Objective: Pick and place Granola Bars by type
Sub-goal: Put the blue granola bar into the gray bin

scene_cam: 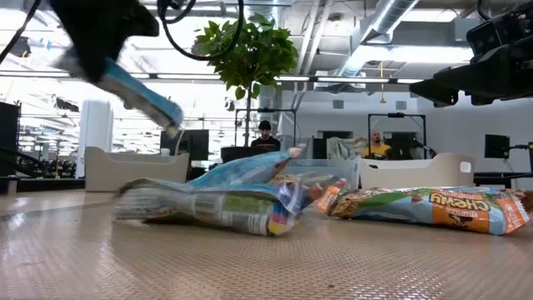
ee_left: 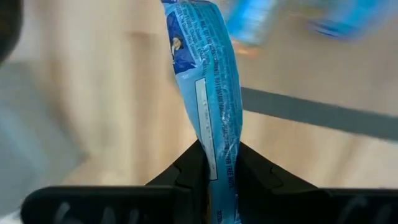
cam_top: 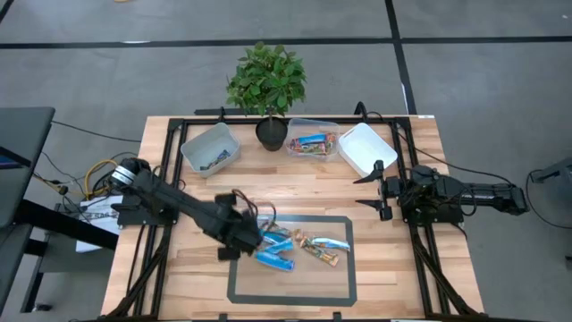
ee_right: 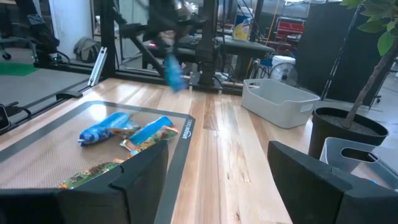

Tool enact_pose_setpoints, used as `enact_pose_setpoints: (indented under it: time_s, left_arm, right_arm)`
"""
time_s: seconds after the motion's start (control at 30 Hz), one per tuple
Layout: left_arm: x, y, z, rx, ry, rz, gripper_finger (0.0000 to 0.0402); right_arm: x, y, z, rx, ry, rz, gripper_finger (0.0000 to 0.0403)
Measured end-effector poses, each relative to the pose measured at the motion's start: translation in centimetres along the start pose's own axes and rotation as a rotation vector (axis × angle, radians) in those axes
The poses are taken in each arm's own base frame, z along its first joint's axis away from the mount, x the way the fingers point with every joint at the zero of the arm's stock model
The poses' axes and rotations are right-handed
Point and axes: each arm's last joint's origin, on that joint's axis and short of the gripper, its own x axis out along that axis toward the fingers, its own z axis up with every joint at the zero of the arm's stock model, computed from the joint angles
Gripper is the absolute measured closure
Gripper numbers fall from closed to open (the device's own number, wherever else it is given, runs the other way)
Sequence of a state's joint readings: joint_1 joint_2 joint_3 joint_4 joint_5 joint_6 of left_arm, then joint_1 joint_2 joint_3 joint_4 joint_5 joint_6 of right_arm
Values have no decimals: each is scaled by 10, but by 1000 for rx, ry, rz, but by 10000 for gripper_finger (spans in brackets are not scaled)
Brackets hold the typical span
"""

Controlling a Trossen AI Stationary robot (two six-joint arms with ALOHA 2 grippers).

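The blue granola bar is to go inside the grey bin (cam_top: 206, 156). My left gripper will let go of it there, beside the one granola bar already in the bin, away from the potted plant.
My left gripper (cam_top: 248, 234) is over the left edge of the dark-framed mat (cam_top: 344, 286), shut on a bright blue granola bar (ee_left: 208, 74), which also shows raised in the low view (scene_cam: 146, 96) and in the right wrist view (ee_right: 174, 73). Other bars lie flat on the mat: blue ones (cam_top: 275, 260) and a tan-orange one (cam_top: 320, 252); in the low view they lie in a heap (scene_cam: 225, 200), with one bar (scene_cam: 433, 208) to its right. My right gripper (cam_top: 380, 190) is open and empty at the table's right side, near the white bin (cam_top: 366, 148). My left gripper pinches the blue bar at one end (ee_left: 219, 163) between its two fingers, which press on the wrapper's flat faces. The bar reaches out lengthwise beyond the fingertips. In the low view it hangs slanting down from the gripper, lifted clear of the table.
At the back stand a grey bin (cam_top: 210, 148) with one bar, a clear bin (cam_top: 311, 143) with multicoloured bars, the white bin and a potted plant (cam_top: 268, 85). People sit in the room beyond the table (scene_cam: 265, 137).
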State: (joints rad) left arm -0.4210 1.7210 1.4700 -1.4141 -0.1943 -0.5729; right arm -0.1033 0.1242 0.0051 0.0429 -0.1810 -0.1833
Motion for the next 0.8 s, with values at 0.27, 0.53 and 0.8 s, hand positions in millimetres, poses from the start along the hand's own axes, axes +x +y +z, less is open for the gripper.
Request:
enact_pose_setpoints:
  time_s: [0.27, 0.53, 0.8]
  left_arm:
    - [-2, 65, 7, -305, 6, 269, 344]
    - [8, 118, 19, -479, 43, 315, 344]
    - [28, 163, 8, -587, 147, 344, 344]
  right_arm:
    - [0, 0, 0, 0, 0, 0, 132]
    - [0, 0, 0, 0, 0, 1, 132]
    - [0, 0, 0, 0, 0, 0, 132]
